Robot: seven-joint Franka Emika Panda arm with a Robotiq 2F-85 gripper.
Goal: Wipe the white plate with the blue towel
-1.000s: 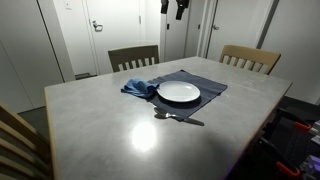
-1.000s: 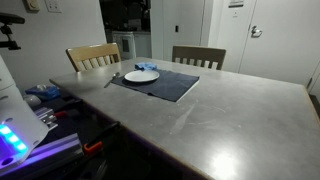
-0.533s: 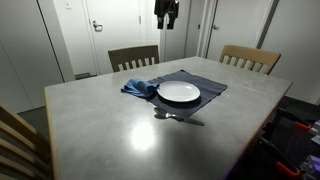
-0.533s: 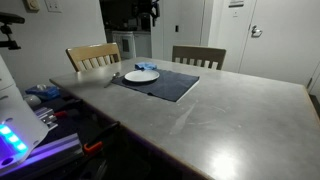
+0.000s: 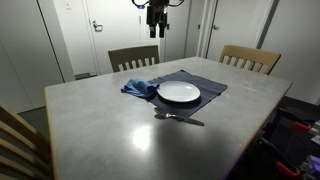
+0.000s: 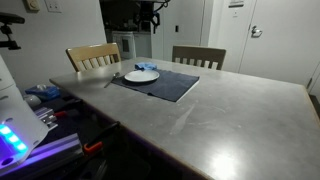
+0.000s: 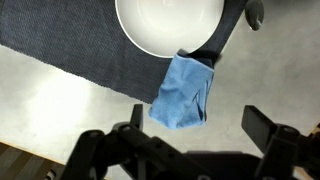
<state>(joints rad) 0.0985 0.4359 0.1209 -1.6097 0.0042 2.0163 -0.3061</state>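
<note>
Next, the gripper closes on the crumpled middle (image 5: 139, 86) (image 7: 182, 97) of the blue towel, so that the towel's end by the white plate stays free for wiping.
A white plate (image 5: 178, 92) sits on a dark blue placemat (image 5: 205, 82) on the grey table; it also shows in an exterior view (image 6: 141, 75) and at the top of the wrist view (image 7: 168, 22). A crumpled blue towel (image 5: 138, 88) lies beside the plate, touching its rim, seen in the wrist view (image 7: 183, 93) too. My gripper (image 5: 155, 24) hangs high above the table, over the towel, open and empty. In the wrist view its fingers (image 7: 200, 135) frame the towel from far above.
A spoon (image 5: 178, 118) lies on the table near the plate. Two wooden chairs (image 5: 133, 57) (image 5: 250, 58) stand at the far side. Doors and walls are behind. Cluttered gear (image 6: 45, 100) sits beside the table.
My gripper has moved sideways and lower, from the top edge of the view toward the space above the towel. Plate and towel have not moved.
</note>
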